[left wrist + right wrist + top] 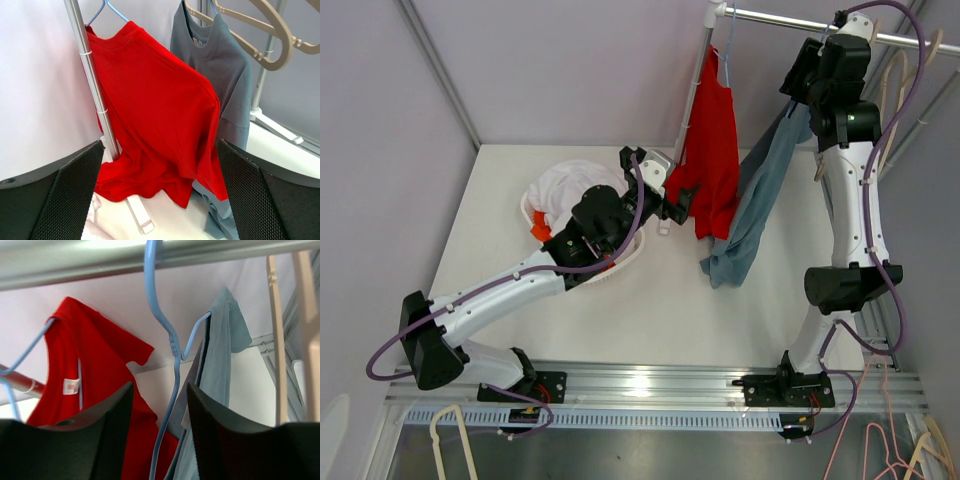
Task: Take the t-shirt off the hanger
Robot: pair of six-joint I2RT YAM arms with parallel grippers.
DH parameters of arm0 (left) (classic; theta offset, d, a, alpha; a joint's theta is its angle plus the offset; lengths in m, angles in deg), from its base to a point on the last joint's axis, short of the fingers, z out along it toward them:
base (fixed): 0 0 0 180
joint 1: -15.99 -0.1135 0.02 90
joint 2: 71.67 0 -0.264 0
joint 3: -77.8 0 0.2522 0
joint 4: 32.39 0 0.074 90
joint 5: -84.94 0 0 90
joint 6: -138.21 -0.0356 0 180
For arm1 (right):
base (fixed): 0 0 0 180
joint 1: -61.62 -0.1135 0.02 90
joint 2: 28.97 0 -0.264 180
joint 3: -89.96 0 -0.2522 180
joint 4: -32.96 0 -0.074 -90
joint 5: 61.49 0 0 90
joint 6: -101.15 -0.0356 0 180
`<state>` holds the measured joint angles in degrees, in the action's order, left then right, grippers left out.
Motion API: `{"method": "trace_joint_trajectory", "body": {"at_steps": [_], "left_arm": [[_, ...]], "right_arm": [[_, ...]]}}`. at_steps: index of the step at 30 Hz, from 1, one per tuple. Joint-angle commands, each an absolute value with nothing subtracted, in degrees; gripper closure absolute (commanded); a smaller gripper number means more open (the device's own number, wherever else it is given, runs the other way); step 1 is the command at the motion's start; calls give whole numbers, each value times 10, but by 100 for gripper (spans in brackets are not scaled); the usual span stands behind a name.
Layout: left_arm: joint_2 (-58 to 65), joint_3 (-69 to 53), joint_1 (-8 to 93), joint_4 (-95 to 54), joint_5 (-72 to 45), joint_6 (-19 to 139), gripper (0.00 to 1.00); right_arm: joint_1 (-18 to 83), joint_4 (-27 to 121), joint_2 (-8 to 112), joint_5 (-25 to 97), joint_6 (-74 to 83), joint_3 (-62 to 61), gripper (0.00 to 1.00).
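The grey-blue t-shirt's lower part (pixel 735 253) (pixel 219 206) is the next place for my left gripper to close, after it leaves the red t-shirt and goes there.
A red t-shirt (pixel 716 140) hangs on a light-blue hanger at the rail's left end, and its hem reaches the table. A grey-blue t-shirt (pixel 760 195) hangs beside it and droops onto the table. My left gripper (pixel 676 200) is open at the red shirt's lower edge; in the left wrist view the red shirt (pixel 155 115) fills the space ahead of the open gripper (pixel 160 146). My right gripper (pixel 800 75) is up by the rail. In the right wrist view it (pixel 160 390) is open with the grey-blue shirt's blue hanger stem (pixel 172 385) between the jaws.
A white basket (pixel 620 268) with white cloth stands under my left forearm. The rack's upright pole (pixel 92 85) stands left of the red shirt. Beige hangers (pixel 272 37) hang at the right end of the rail (pixel 150 255). More hangers lie at the near edge (pixel 450 440).
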<state>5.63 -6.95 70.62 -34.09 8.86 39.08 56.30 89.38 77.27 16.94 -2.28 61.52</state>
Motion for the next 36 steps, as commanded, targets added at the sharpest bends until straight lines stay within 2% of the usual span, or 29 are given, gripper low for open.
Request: {"method": "trace_joint_trajectory", "body": {"at_steps": [1,2,3,5,6,11,26,31,36], "left_arm": [[43,-67,711,-365,97,385,0],[44,-68,711,-364,98,385,0],[43,-67,711,-365,98,384,0],[44,-66,711,-364,100,384,1],[43,-65,711,-365,100,383,1],[41,-65,711,-365,99,385,1],[34,-65,724,-357,96,386,1],[22,-68,742,-347,105,380,0],[9,-82,808,-335,125,357,0]], "right_arm": [[567,869,788,158,-25,639,52],[566,865,788,152,-25,639,55],[566,858,787,146,-22,638,65],[564,854,785,130,-22,637,76],[563,849,784,128,-21,637,86],[547,821,769,62,25,629,100],[493,734,692,50,127,607,100],[470,736,628,32,130,512,100],[434,718,527,-12,101,395,100]]}}
